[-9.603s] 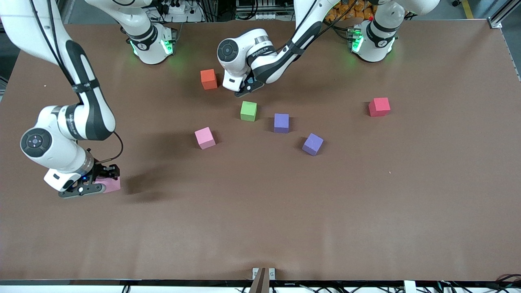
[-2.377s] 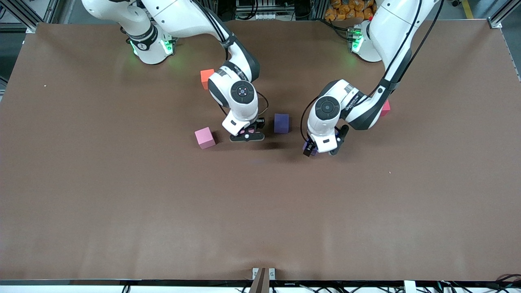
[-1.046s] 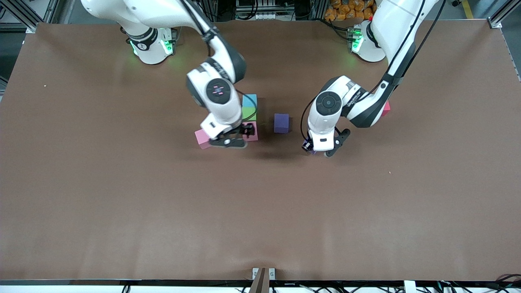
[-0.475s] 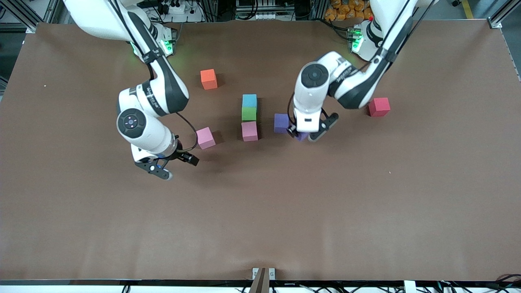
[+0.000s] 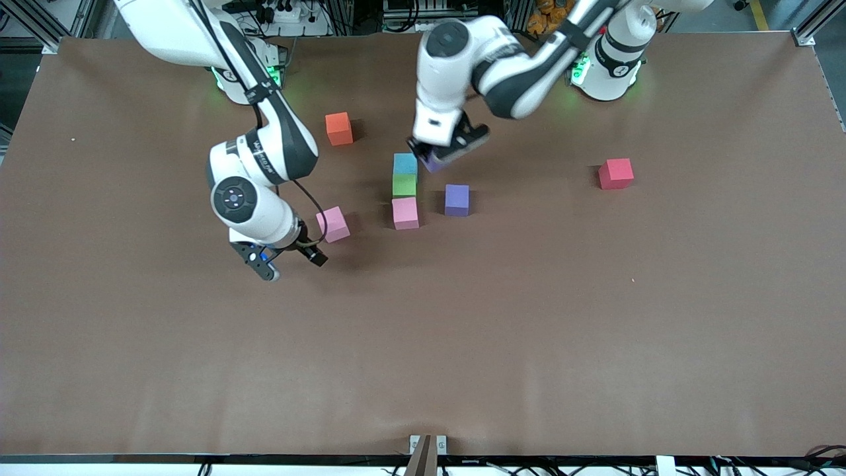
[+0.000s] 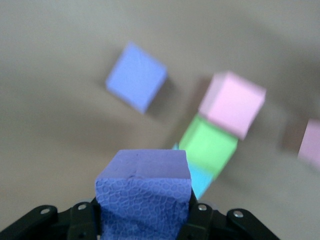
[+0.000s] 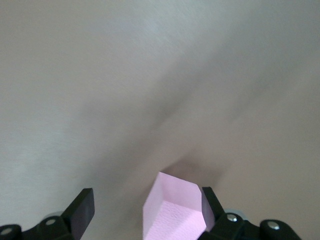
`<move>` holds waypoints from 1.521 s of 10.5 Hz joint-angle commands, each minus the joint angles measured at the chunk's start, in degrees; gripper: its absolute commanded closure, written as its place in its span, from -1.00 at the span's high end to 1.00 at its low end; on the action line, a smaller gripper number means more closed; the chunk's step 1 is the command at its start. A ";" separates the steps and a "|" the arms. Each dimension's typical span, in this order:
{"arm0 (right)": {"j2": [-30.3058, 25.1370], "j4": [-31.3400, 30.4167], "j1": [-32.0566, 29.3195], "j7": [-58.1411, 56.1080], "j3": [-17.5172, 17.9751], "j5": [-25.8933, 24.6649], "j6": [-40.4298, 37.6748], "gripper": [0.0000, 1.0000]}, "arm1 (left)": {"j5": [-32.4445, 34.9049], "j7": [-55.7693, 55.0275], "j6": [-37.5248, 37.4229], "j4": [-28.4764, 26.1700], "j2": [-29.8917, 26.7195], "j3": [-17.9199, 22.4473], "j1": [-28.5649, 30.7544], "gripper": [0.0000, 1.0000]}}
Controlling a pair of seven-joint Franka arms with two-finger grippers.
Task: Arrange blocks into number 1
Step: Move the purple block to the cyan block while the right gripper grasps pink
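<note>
The robot's right gripper needs to next close on the opposite sides (image 5: 333, 225) (image 7: 175, 210) of the pink block that lies apart from the column, below the orange block.
A light blue block (image 5: 405, 163), a green block (image 5: 404, 184) and a pink block (image 5: 405, 213) lie in a touching column mid-table. My left gripper (image 5: 441, 152) hovers beside the light blue block, shut on a purple block (image 5: 432, 161), which shows at the bottom middle of the left wrist view (image 6: 144, 195). A second purple block (image 5: 457, 199) rests beside the column. My right gripper (image 5: 291, 263) stands open next to the other pink block (image 5: 332, 223). In the right wrist view this pink block (image 7: 175, 210) shows between the open fingers, close against one of them.
An orange block (image 5: 339, 128) sits toward the right arm's base. A red block (image 5: 615, 173) lies alone toward the left arm's end of the brown table (image 5: 529, 330).
My left gripper has carried the purple block from beside the second purple block up to beside the light blue block. My right gripper has turned and edged toward the loose pink block.
</note>
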 commanded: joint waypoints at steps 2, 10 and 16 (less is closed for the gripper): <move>-1.20 -4.03 0.70 1.78 0.08 1.61 0.69 0.83 | 0.32 0.38 -0.35 1.92 4.33 0.26 -9.25 -1.00; -0.94 -7.28 2.81 1.78 0.17 4.43 1.05 0.83 | 12.17 5.48 2.12 7.53 19.53 2.00 -12.69 -1.00; -0.50 -8.07 3.86 1.78 0.26 6.26 1.13 0.80 | 13.95 12.07 2.21 8.59 20.32 3.33 -12.08 -1.00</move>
